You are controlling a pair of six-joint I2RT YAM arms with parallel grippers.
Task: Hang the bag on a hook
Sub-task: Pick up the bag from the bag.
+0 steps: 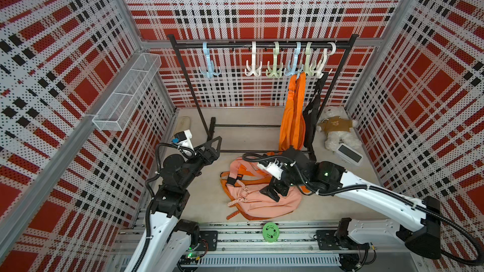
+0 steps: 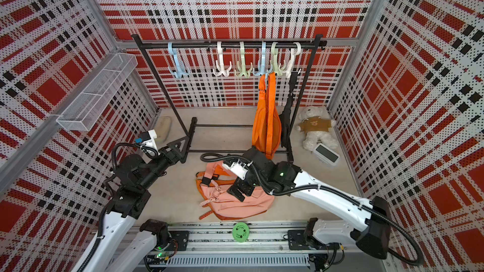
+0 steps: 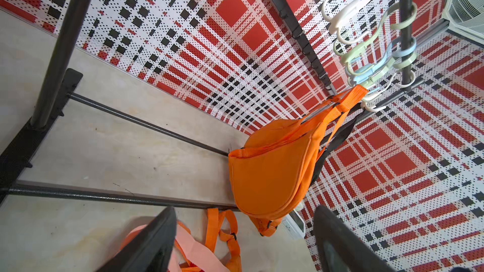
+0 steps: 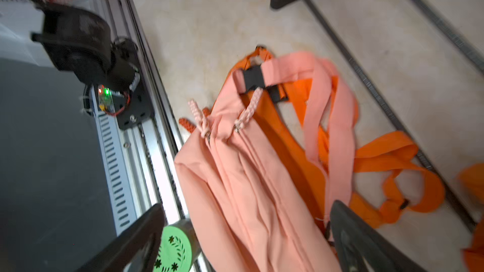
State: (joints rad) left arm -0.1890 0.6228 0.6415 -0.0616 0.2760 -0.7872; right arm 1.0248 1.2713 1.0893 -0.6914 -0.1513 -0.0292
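Observation:
Next, my right gripper goes to the pink fold [image 1: 279, 199] [image 4: 263, 236] between the zippers of the salmon-pink backpack. It will close there, well away from the backpack's braided zipper pulls.
A salmon-pink backpack [image 1: 262, 202] [image 2: 235, 205] with pink straps lies crumpled on the floor in front of the black rack. My right gripper [image 1: 272, 192] [image 4: 247, 205] hovers open just over its pink fabric [image 4: 248, 179], holding nothing. My left gripper [image 1: 212, 142] [image 3: 245, 209] is open and empty by the rack's left foot; a pink strap [image 3: 193, 252] shows beside one finger. Several plastic hooks hang on the rail, among them a free light-blue hook [image 1: 209, 70] and a white hook [image 1: 252, 69].
An orange waist bag [image 1: 292, 121] [image 3: 272, 168] and a black bag [image 1: 311, 119] hang from hooks at the rail's right end. A teddy bear [image 1: 337, 129] and white clock [image 1: 349, 154] lie back right. A green disc [image 1: 271, 232] sits on the front rail, a wire basket [image 1: 128, 92] on the left wall.

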